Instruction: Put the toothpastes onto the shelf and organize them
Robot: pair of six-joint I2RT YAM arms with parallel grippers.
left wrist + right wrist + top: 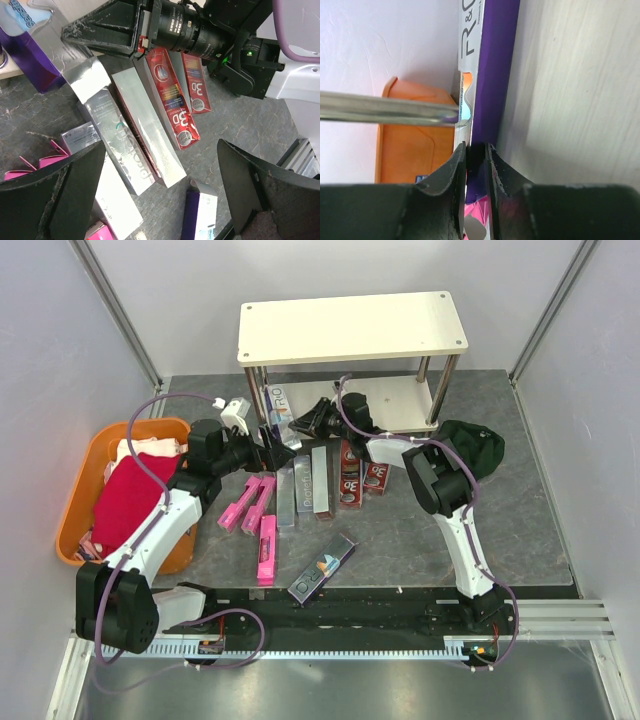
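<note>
My left gripper is to move next to the navy-and-white box's end [341, 546] [202, 196] nearest the red "3D" boxes and close there.
The shelf [350, 328] stands at the back, a cream two-tier rack on chrome legs. My right gripper [303, 420] [476, 150] is shut on the end of a purple-and-white toothpaste box [277, 400] [492, 75] that lies along the lower board [570, 90], beside a chrome leg [385, 114]. My left gripper [268, 445] [160, 150] hangs open above a row of toothpastes on the table. That row holds silver-grey boxes [150, 135] and red "3D" boxes [175, 100]. Pink boxes [250, 502] and a navy-and-white box [323, 568] lie nearer the front.
An orange basket [75, 500] with a red cloth [125, 498] sits at the left. A dark green cloth [475, 445] lies right of the shelf. My right gripper is close behind the row in the left wrist view.
</note>
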